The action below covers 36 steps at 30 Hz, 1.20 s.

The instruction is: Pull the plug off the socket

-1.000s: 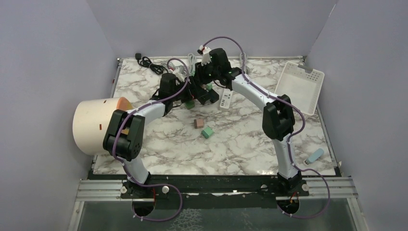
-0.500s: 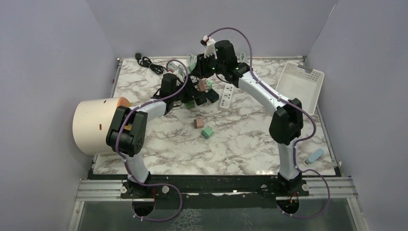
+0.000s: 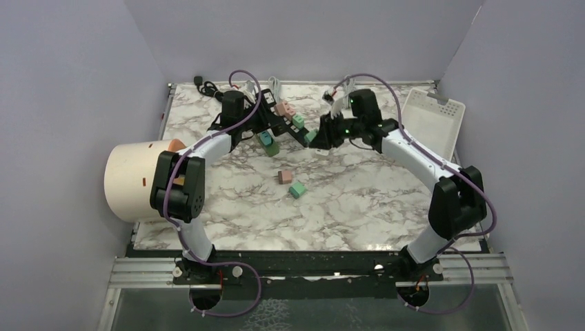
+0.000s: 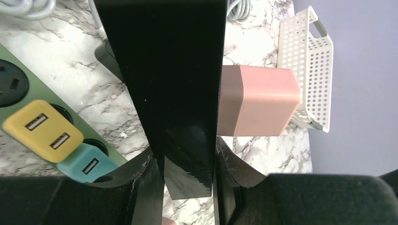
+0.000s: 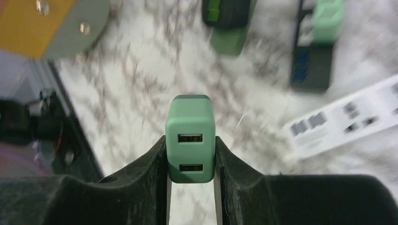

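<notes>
My right gripper needs to let go of the mint-green two-port plug on the bare marble [image 3: 330, 189] next to the loose green plug.
A black socket strip [image 4: 169, 84] is clamped in my left gripper [image 4: 187, 154], which is shut on it; a pink plug [image 4: 263, 101] sticks out of its right side. From above, the strip [image 3: 286, 125] hangs over the back of the table and carries only the pink plug [image 3: 281, 108]; a green plug [image 3: 299, 121] is on another black strip lying on the table. My right gripper [image 5: 190, 140] is shut on a mint-green two-port plug [image 5: 190, 136], which is free of the strip. In the top view this gripper [image 3: 314, 136] sits just off the strip's right end.
A green strip [image 4: 19, 93] with yellow [image 4: 44, 129] and teal [image 4: 87, 164] plugs lies below the left gripper. A white strip [image 5: 347, 119], two loose plugs [image 3: 283, 176] [image 3: 297, 189], a cream cylinder [image 3: 134, 181], a white basket [image 3: 431, 124] and a black cable [image 3: 207, 88] are around.
My left gripper has shut on the black strip and drawn it back and left. My right gripper has swung right and down with the mint-green plug, now off the strip.
</notes>
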Tool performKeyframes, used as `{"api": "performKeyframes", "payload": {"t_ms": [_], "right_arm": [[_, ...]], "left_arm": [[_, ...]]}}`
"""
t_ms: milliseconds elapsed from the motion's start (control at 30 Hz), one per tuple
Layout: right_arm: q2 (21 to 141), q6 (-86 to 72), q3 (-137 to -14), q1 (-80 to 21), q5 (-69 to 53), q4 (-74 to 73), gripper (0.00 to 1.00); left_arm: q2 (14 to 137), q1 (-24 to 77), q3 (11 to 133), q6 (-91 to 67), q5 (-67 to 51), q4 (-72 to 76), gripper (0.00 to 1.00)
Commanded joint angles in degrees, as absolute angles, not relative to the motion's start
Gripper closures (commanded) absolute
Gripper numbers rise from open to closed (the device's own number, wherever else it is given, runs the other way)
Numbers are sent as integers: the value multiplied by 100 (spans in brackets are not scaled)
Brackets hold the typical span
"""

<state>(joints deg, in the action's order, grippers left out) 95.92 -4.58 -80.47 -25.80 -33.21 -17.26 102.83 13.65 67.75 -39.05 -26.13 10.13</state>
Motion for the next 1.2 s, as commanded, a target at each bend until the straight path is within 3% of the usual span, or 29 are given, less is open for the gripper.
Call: {"api": "performKeyframes", "payload": {"t_ms": [0, 200, 433, 667, 733, 867, 933, 1000, 1167], "right_arm": [[9220, -577, -6480, -2688, -4534, -1750, 99], [9058, -903, -5150, -2689, -4638, -1388, 95], [9333, -641, -5407, -2681, -3896, -2223, 80], [9972, -477, -5760, -2536, -3018, -3005, 82], [9971, -498, -5749, -2523, -2846, -3051, 72], [9733, -546, -5718, -2522, -2308, -3047, 36], [9552, -573, -5818, -2522, -2066, -3052, 23], [9409, -554, -6068, -2522, -1902, -3133, 15], [9054, -723, -6933, -2522, -1740, -2929, 13]], "left_arm": [[10188, 1336, 7139, -3315, -2700, 977, 100], [10107, 1336, 7236, -3058, -2835, 811, 100], [9926, 1336, 7147, -2877, -2801, 661, 100], [9783, 1321, 7045, -2683, -2668, 457, 100], [9781, 1318, 7006, -2609, -2655, 403, 100], [9547, 1311, 6978, -2469, -2594, 311, 100], [9520, 1316, 6982, -2409, -2587, 271, 100], [9502, 1327, 6983, -2384, -2586, 261, 100], [9426, 1427, 6910, -2382, -2495, 301, 100]]}}
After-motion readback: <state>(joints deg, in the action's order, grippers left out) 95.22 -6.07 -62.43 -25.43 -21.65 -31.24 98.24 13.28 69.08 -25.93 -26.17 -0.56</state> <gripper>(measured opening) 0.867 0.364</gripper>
